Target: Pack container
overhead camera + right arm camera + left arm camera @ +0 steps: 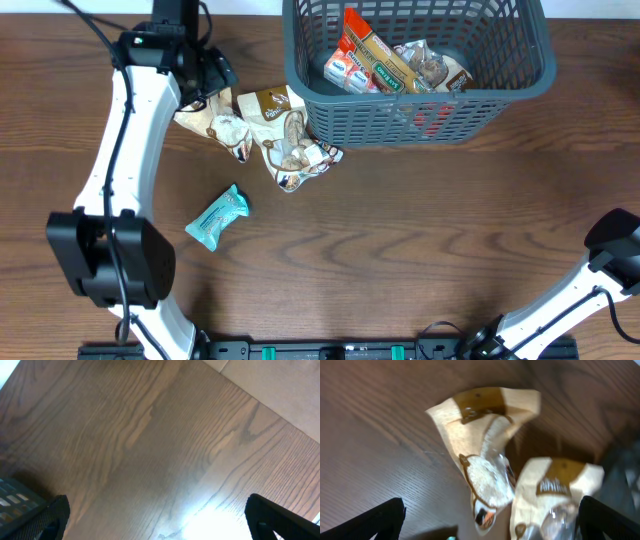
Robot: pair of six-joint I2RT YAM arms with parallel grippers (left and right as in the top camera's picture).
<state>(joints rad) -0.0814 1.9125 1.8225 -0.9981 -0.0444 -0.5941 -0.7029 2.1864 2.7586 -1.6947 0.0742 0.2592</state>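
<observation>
Next, I close my left gripper on the middle of the cream-and-brown packet (222, 122) (487, 462) that lies farther from the container, at the outer end of the pile.
The container, a dark grey-blue lattice basket (420, 118), stands at the back right and holds several snack packets (385, 62). A pile of cream-and-brown snack packets (268, 128) lies on the table by its left front corner. A teal packet (218, 218) lies alone nearer the front. My left gripper (208, 84) is at the left end of the pile. In the left wrist view it is open (490, 527) and empty, low over two cream packets (485, 460). My right gripper (162, 520) is open and empty over bare wood, far from the packets.
The right arm (612, 255) sits at the front right edge of the table. A corner of the basket (12, 500) shows at the left of the right wrist view. The left arm's white links (125, 150) run along the table's left side.
</observation>
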